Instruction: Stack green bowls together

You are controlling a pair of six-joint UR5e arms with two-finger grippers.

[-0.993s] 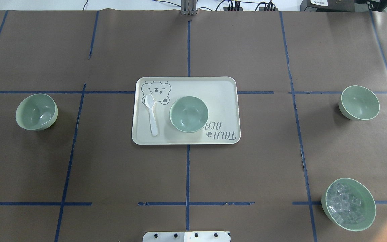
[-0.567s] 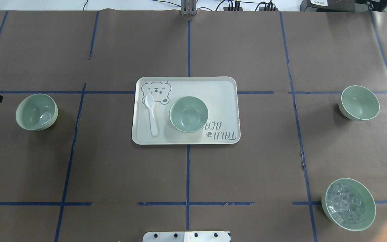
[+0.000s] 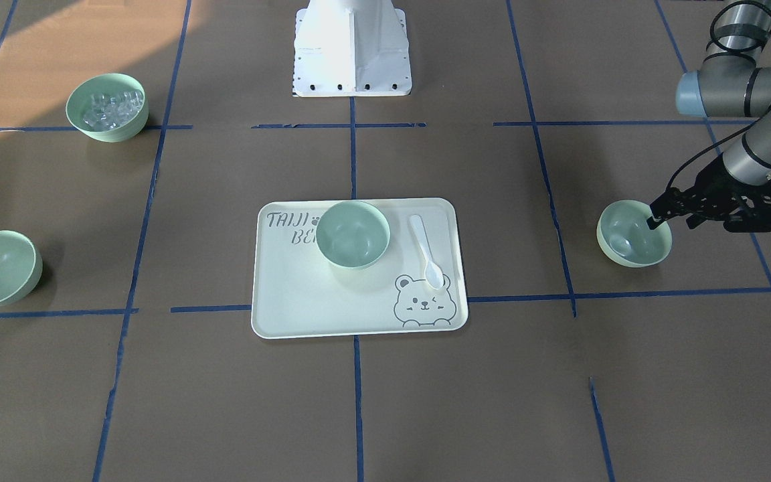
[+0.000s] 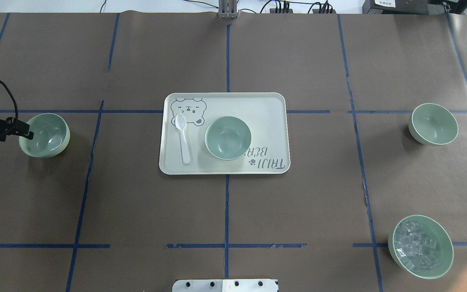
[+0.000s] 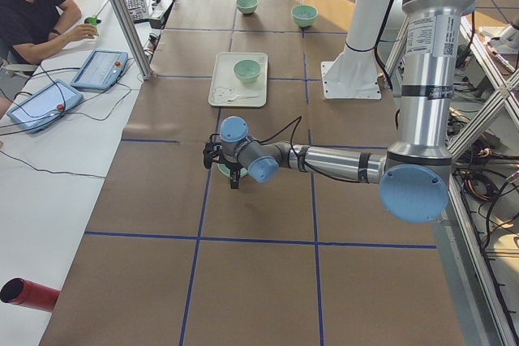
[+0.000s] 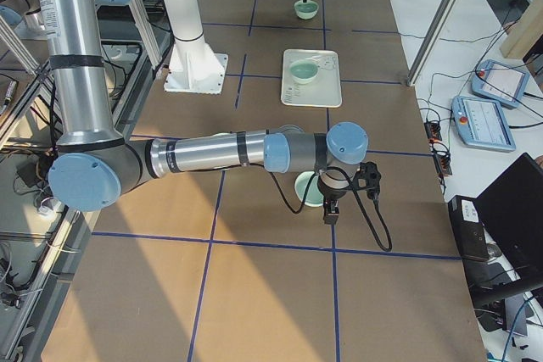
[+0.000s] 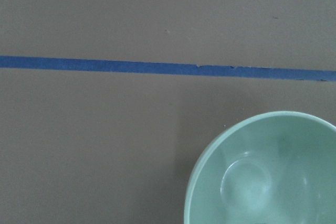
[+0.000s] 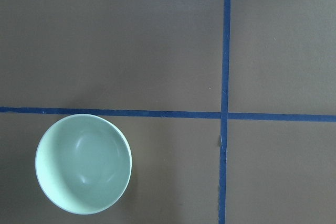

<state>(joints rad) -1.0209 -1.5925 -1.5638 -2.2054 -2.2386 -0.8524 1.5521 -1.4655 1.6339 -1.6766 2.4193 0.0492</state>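
Note:
Next, my right gripper grabs the outer rim [image 3: 666, 219] [image 8: 131, 163] of the green bowl beside it, on the side away from the bear-print tray.
Three plain green bowls stand apart: one at the left [image 4: 44, 135], one on the tray [image 4: 228, 138], one at the far right [image 4: 433, 123]. My left gripper [image 3: 673, 219] looks open and hangs over the outer rim of the left bowl [image 3: 633, 234], one finger inside the rim and one outside. The left wrist view shows that bowl [image 7: 262, 171] at lower right. My right gripper [image 6: 331, 205] shows only in the exterior right view, next to the right bowl [image 6: 308, 188]; I cannot tell whether it is open or shut. The right wrist view shows that bowl [image 8: 84, 163] at lower left.
The bear-print tray [image 4: 266, 117] lies at the table's middle with a white spoon [image 4: 183, 138] on it. A fourth green bowl with clear cubes [image 4: 420, 246] stands near right. Blue tape lines cross the brown table. The robot base [image 3: 352, 47] is at the near edge.
My left gripper has come in from the overhead view's left edge and moved right to the left bowl's rim. The bowls have not moved.

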